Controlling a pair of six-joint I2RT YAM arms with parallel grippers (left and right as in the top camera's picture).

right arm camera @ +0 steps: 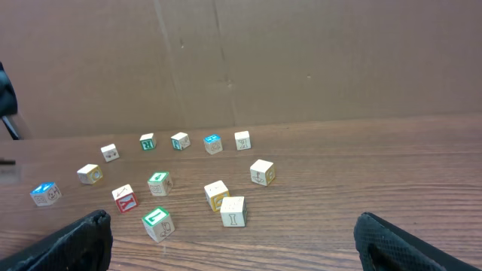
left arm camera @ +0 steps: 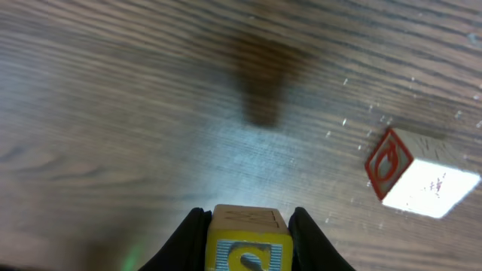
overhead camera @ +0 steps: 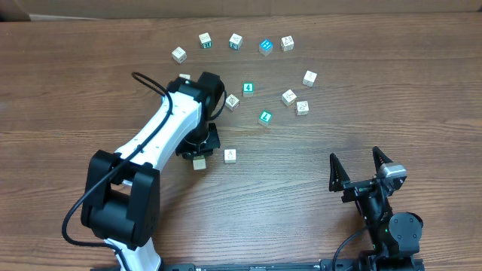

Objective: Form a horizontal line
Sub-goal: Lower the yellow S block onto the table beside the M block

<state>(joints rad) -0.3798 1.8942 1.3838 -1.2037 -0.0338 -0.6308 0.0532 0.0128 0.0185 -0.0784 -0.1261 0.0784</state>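
Next, my left gripper lets go of the pale yellow cube on the table point(overhead camera: 208, 164) point(left arm camera: 307, 197) beside the whitish cube with the red-marked side.
My left gripper point(overhead camera: 198, 156) is shut on a pale yellow cube point(overhead camera: 198, 162), which fills the space between its black fingers point(left arm camera: 188, 239) in the left wrist view point(left arm camera: 251, 239). Whether the cube touches the table I cannot tell. Just right of it, a small gap away, a whitish wooden cube point(overhead camera: 230, 156) rests on the table; the left wrist view shows its red-marked side point(left arm camera: 407, 175). These two are side by side; no longer horizontal line shows. My right gripper point(overhead camera: 355, 158) stands open and empty at the front right, its fingers point(right arm camera: 75, 242) wide apart.
Several loose cubes lie beyond: an arc at the back from a whitish one point(overhead camera: 178, 53) to a blue-faced one point(overhead camera: 265, 47), green-faced ones point(overhead camera: 248, 88) point(overhead camera: 265, 117), and a cluster point(overhead camera: 302, 108) at the right. The left arm point(overhead camera: 162, 128) crosses the table's left half.
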